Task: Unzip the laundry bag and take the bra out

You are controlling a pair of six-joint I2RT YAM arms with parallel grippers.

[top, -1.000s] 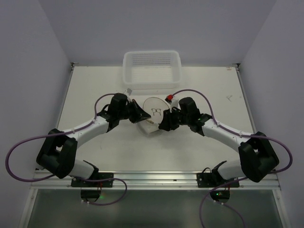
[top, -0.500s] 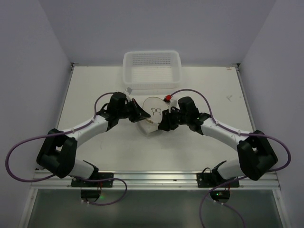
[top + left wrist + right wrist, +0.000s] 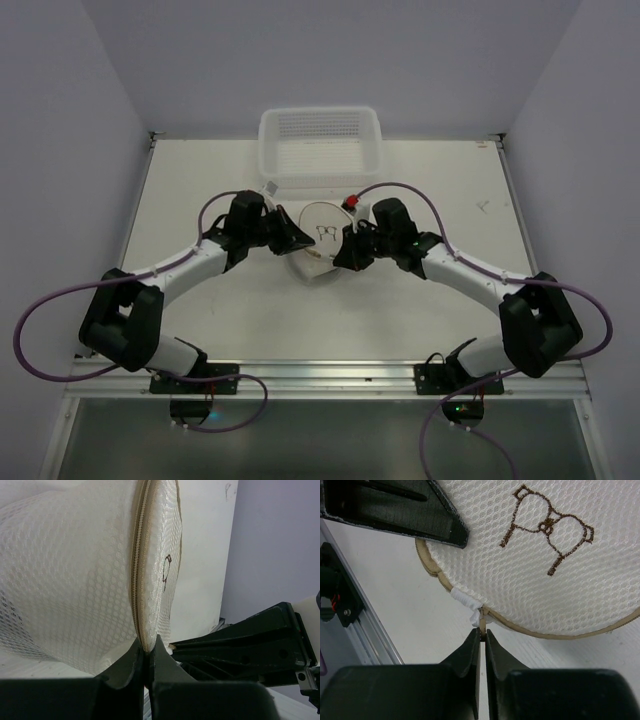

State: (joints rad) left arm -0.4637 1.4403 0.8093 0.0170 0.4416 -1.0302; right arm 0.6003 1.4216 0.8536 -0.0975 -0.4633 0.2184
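I need to open my left gripper, which pinches the zipper seam short of the white stitched end, and take that end with it beside the zipper pull (image 3: 468, 600).
The laundry bag (image 3: 322, 235) is a round whitish mesh drum with a beige rim and a small bra icon, lying mid-table between my two arms. My left gripper (image 3: 297, 243) is shut on the bag's left rim; the left wrist view shows its jaws pinching the beige zipper seam (image 3: 143, 647). My right gripper (image 3: 343, 258) is shut on the beige zipper pull (image 3: 482, 622) at the bag's lower edge, next to a white stitched end (image 3: 465, 600). The bag (image 3: 545, 570) fills the upper right part of the right wrist view. The bra icon is visible.
A white perforated plastic basket (image 3: 318, 150) stands just behind the bag at the table's far edge. Purple cables loop from both arms. Grey walls close in on the left, right and back.
Both grippers and the bag have shifted slightly toward the far side of the table. Both grips look unchanged.
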